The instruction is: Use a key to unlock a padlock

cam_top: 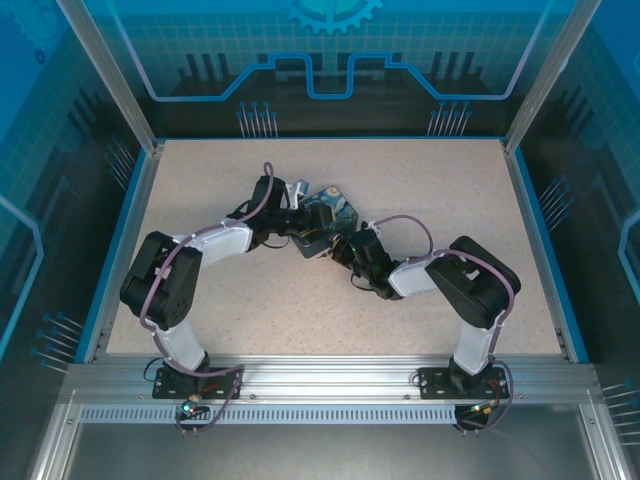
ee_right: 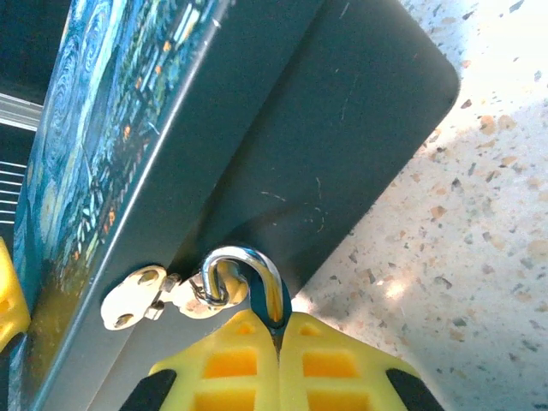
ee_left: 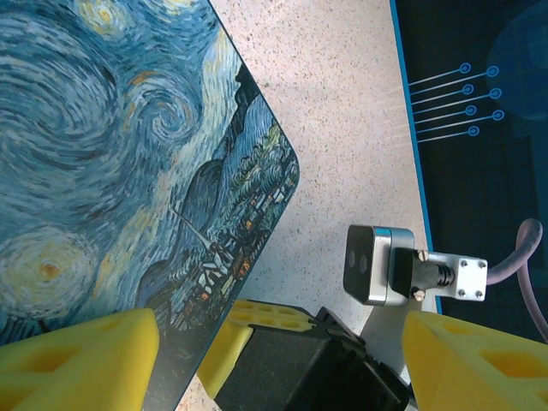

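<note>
Next, my right gripper releases the padlock, now hooked through the tin's pale hasp, onto the speckled tabletop, setting it free just off the tin's near side (cam_top: 361, 280).
The starry-night tin (cam_top: 330, 212) lies mid-table with both grippers at it. My right gripper (ee_right: 278, 321) is shut on the padlock. Its body is hidden between the yellow fingers, and the steel shackle (ee_right: 246, 259) sticks out, hooked through the tin's pale hasp (ee_right: 137, 300). My left gripper (ee_left: 278, 330) is open wide, with one finger (ee_left: 77, 360) over the painted lid (ee_left: 111, 154) and the other off to the right. The right gripper's yellow finger and black body (ee_left: 300, 360) sit between them. In the top view, the left gripper (cam_top: 298, 222) meets the tin's left edge and the right gripper (cam_top: 337, 245) its near side. The key is hidden.
The right arm's silver wrist camera (ee_left: 377, 264) hangs close to my left gripper's right finger. The speckled tabletop (cam_top: 430, 180) stretches around the tin, bounded by a blue rim (ee_left: 409, 128) and the metal frame posts (cam_top: 110, 70).
</note>
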`<action>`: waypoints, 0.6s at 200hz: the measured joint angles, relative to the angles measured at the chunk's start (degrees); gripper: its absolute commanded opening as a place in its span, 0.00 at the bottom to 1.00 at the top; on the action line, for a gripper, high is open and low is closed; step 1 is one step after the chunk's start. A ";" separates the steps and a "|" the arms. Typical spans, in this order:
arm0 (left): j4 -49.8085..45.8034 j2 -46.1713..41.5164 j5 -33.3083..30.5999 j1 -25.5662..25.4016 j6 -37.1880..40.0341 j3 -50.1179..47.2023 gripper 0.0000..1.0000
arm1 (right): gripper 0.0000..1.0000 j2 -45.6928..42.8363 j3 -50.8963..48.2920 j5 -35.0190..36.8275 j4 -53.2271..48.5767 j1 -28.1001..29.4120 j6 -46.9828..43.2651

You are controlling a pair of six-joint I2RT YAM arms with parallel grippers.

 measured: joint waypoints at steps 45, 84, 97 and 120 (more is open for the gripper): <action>1.40 -0.31 -0.02 0.00 0.00 -0.83 0.77 | 0.01 -2.45 -0.24 0.35 -1.70 -2.54 -0.94; 1.33 -0.42 0.02 0.02 -0.02 -0.76 0.79 | 0.01 -7.45 -1.88 0.66 -5.07 -4.26 -3.23; 0.52 -0.55 0.04 0.22 0.00 -0.33 0.80 | 0.01 -10.56 -2.08 0.59 -8.57 -4.52 -5.35; -2.69 -1.07 0.50 0.94 -0.04 0.61 0.82 | 0.01 -17.94 -2.01 -1.33 -16.26 -5.35 -11.34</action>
